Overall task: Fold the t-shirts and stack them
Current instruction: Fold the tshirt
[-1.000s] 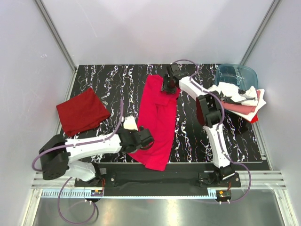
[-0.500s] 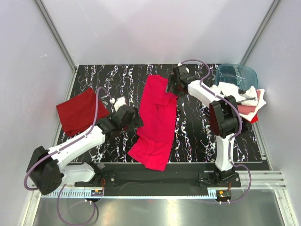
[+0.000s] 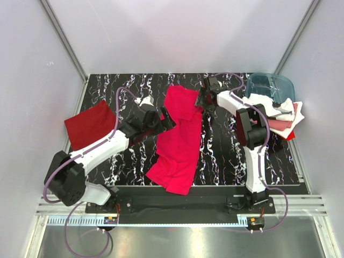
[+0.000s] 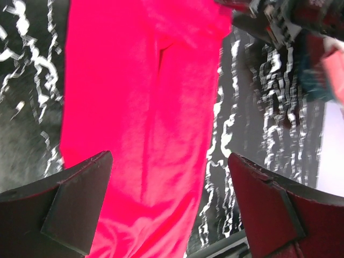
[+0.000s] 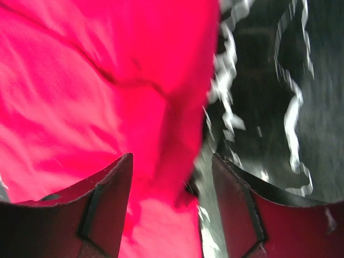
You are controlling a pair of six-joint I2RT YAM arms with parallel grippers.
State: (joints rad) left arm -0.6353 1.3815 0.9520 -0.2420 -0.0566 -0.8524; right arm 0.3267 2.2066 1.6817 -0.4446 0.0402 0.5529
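Note:
I will close my left gripper on the near corner (image 3: 149,173) of the crimson t-shirt, on the side toward the darker red t-shirt, to fold it up.
A bright crimson t-shirt (image 3: 180,141) lies lengthwise in the middle of the black marbled table, folded into a long strip; it fills the left wrist view (image 4: 145,123) and the right wrist view (image 5: 97,91). A darker red folded t-shirt (image 3: 92,127) lies at the left. A pile of white, salmon and red shirts (image 3: 277,115) lies at the right. My left gripper (image 3: 165,120) is open and empty above the crimson shirt's left edge. My right gripper (image 3: 203,102) is open over the shirt's upper right corner, with the shirt's edge between its jaws.
A translucent blue-teal tub (image 3: 270,86) stands at the back right corner, behind the pile of shirts. Grey walls close in the table on three sides. The table's front edge (image 3: 188,189) runs under the crimson shirt's lower end.
My left gripper has moved from the shirt's lower left up to its upper left edge. My right gripper has shifted slightly right at the shirt's upper right corner.

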